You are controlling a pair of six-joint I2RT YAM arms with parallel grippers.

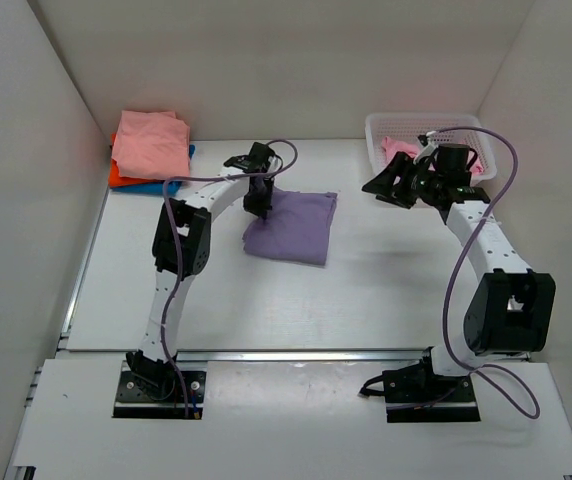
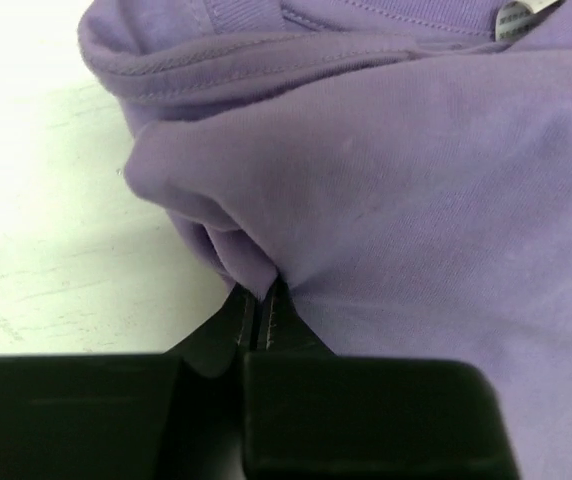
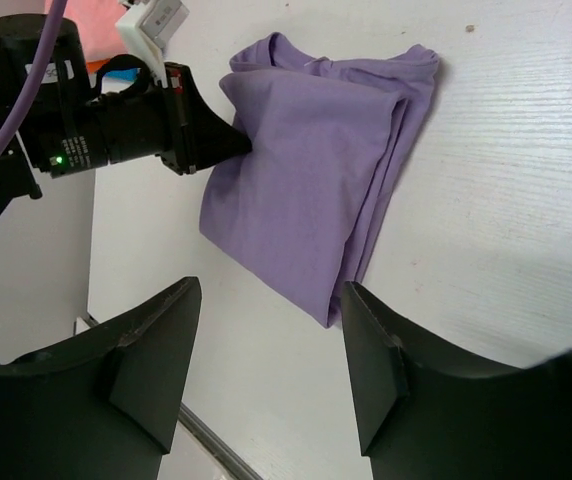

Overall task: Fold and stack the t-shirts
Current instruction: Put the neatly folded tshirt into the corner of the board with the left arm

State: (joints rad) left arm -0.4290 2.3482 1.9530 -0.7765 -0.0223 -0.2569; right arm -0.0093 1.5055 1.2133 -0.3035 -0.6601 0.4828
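Observation:
My left gripper has the lavender-purple t-shirt to put down. I should lay it on top of the salmon-pink t-shirt (image 1: 162, 146) on the stack with that gripper.
A folded lavender-purple t-shirt (image 1: 296, 228) lies flat on the white table, about mid-table. My left gripper (image 1: 257, 205) is at its left edge, shut on a pinch of the cloth. The left wrist view shows the closed jaws (image 2: 263, 300) biting a small fold of purple fabric (image 2: 416, 200). My right gripper (image 1: 386, 185) hangs open above the table, right of the shirt and in front of the basket. Its wrist view shows nothing between the spread fingers (image 3: 268, 290), with the purple shirt (image 3: 306, 180) beyond them.
At the back left is a stack of t-shirts: salmon-pink (image 1: 153, 140) on top, orange-red (image 1: 118, 172) and blue (image 1: 156, 187) edges beneath. A white mesh basket (image 1: 376, 130) at the back right holds a brighter pink shirt (image 1: 398, 147). White walls close in three sides.

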